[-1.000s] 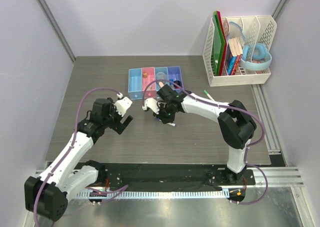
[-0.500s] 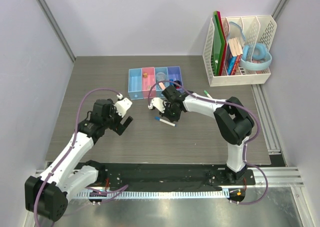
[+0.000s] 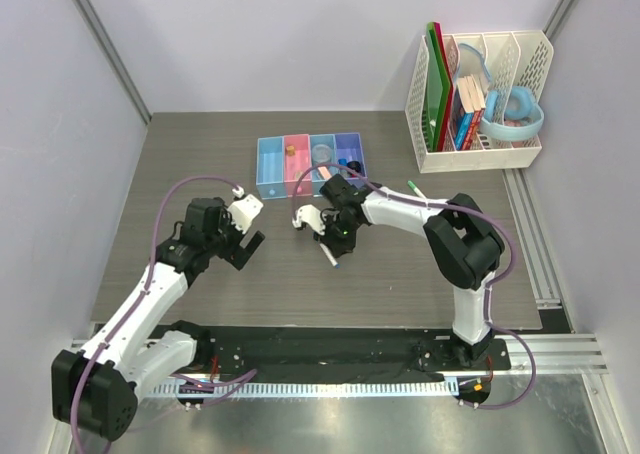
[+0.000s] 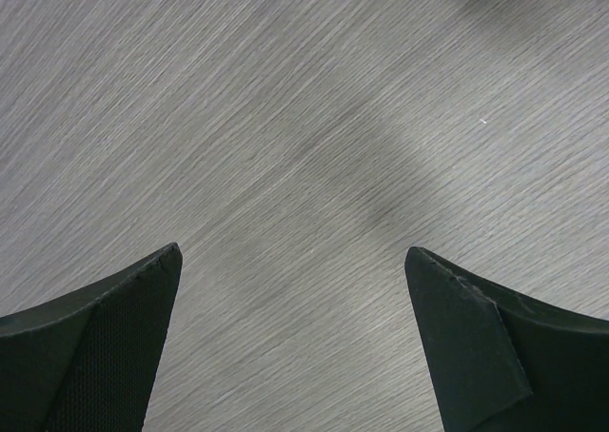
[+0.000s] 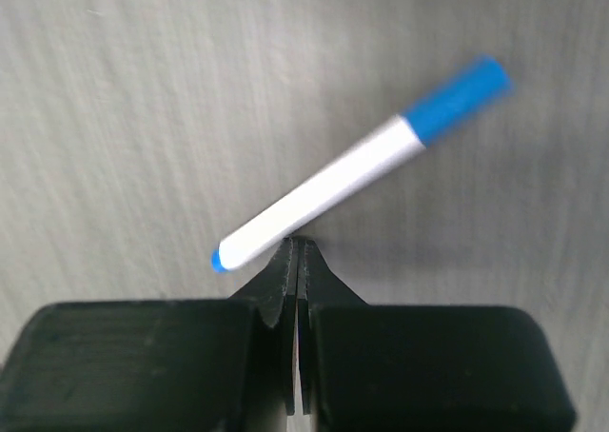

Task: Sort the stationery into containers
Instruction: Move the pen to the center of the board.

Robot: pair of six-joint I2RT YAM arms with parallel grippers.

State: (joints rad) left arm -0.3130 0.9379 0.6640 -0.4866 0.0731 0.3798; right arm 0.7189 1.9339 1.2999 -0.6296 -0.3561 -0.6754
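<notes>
Next, my left gripper should go to the blue-capped pen's white body (image 3: 328,253) and close there, because my right gripper only touches the pen.
A white pen with a blue cap (image 5: 333,185) lies on the grey table, slanted, just off my right gripper's (image 5: 299,242) tips. The jaws are pressed together and touch the pen's barrel without holding it. In the top view the pen (image 3: 329,255) lies in front of the right gripper (image 3: 338,238), a little nearer than the row of four bins (image 3: 270,177). The bins hold a small orange piece (image 3: 290,150) and a clear tape roll (image 3: 322,153). My left gripper (image 3: 248,244) is open and empty over bare table (image 4: 293,249).
A second white pen with a green cap (image 3: 417,189) lies right of the bins. A tall white perforated rack (image 3: 478,157) with books, green boards and a light-blue ring stands at the back right. Grey walls close in the left and back.
The blue-capped pen has slid nearer and turned from nearly level to steeply slanted. My right gripper has swung down and a little right behind it. The left arm has not moved.
</notes>
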